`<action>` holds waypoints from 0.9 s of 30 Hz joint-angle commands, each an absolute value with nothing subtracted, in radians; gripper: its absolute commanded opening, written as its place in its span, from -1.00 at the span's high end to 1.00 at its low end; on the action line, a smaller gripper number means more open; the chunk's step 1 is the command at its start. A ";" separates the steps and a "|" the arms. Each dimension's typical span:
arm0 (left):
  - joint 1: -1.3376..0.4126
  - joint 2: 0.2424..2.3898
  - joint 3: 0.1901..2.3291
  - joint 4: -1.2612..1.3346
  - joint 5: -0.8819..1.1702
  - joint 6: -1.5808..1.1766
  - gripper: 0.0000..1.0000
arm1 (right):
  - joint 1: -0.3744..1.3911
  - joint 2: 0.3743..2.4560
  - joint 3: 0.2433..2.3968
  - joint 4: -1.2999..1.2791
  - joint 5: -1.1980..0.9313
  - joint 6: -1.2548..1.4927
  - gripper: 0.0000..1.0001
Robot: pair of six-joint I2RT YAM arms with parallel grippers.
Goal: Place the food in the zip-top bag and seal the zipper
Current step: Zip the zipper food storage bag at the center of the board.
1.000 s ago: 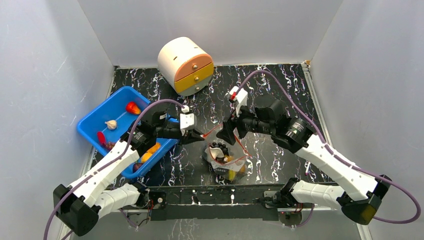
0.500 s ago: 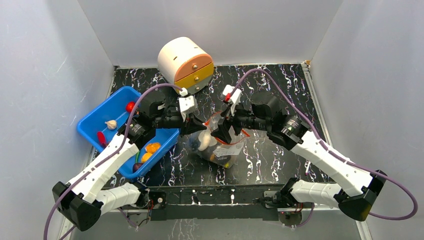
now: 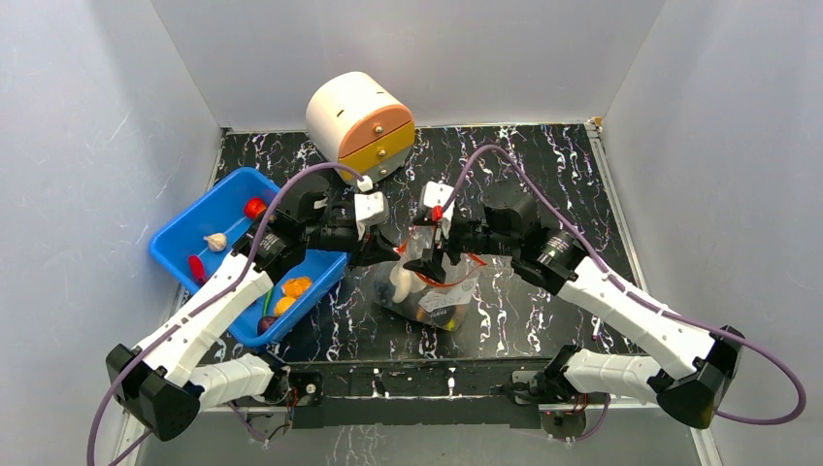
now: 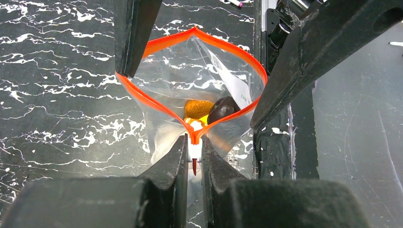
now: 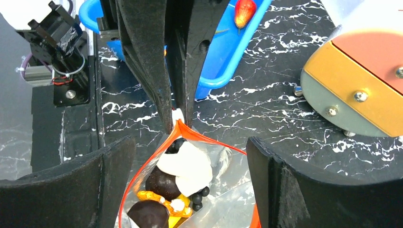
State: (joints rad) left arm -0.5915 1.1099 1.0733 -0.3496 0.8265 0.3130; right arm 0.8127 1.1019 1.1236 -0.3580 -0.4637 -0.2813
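The white slider is clamped in my left gripper, so that gripper should take the zipper's end [image 4: 194,166] behind the slider and leave the slider for my right gripper to pull.
The clear zip-top bag [image 3: 437,306] stands on the dark table between both arms, its mouth spread open. My left gripper [image 4: 194,140] [image 3: 386,260] is shut on the white slider at the near end of the red-orange zipper [image 4: 161,102]. My right gripper [image 5: 190,142] [image 3: 428,269] is open wide, with one finger on each side of the bag mouth and nothing held. Inside the bag lies food: white garlic [image 5: 187,166], dark round pieces [image 4: 222,108], an orange piece [image 4: 198,108] and black grapes. More food sits in the blue bin.
The blue bin [image 3: 225,199] at the left holds a red piece [image 3: 254,207], a garlic [image 3: 215,241] and orange fruits [image 3: 296,286]. A cream drawer unit [image 3: 359,126] with orange and yellow fronts stands at the back. Grey walls enclose the table.
The right gripper has shifted a little left. The right gripper's jaws have widened around the bag mouth. The left gripper has kept its pinch on the white slider.
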 commanded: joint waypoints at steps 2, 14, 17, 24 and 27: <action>-0.593 1.076 1.099 -0.359 0.890 0.357 1.00 | 0.827 1.126 1.102 -0.255 -0.561 -0.372 -0.60; -0.593 1.022 1.046 -0.342 0.869 0.339 0.83 | 0.839 1.124 1.045 -0.262 -0.510 -0.420 0.81; -0.593 1.000 1.038 -0.357 0.848 0.338 0.47 | 0.839 1.090 1.016 -0.250 -0.503 -0.429 1.00; -0.592 0.967 0.962 -0.359 0.850 0.338 0.18 | 0.839 1.018 0.944 -0.170 -0.504 -0.389 1.00; -0.593 0.965 0.937 -0.308 0.871 0.315 0.16 | 0.838 1.008 0.932 -0.144 -0.513 -0.368 1.00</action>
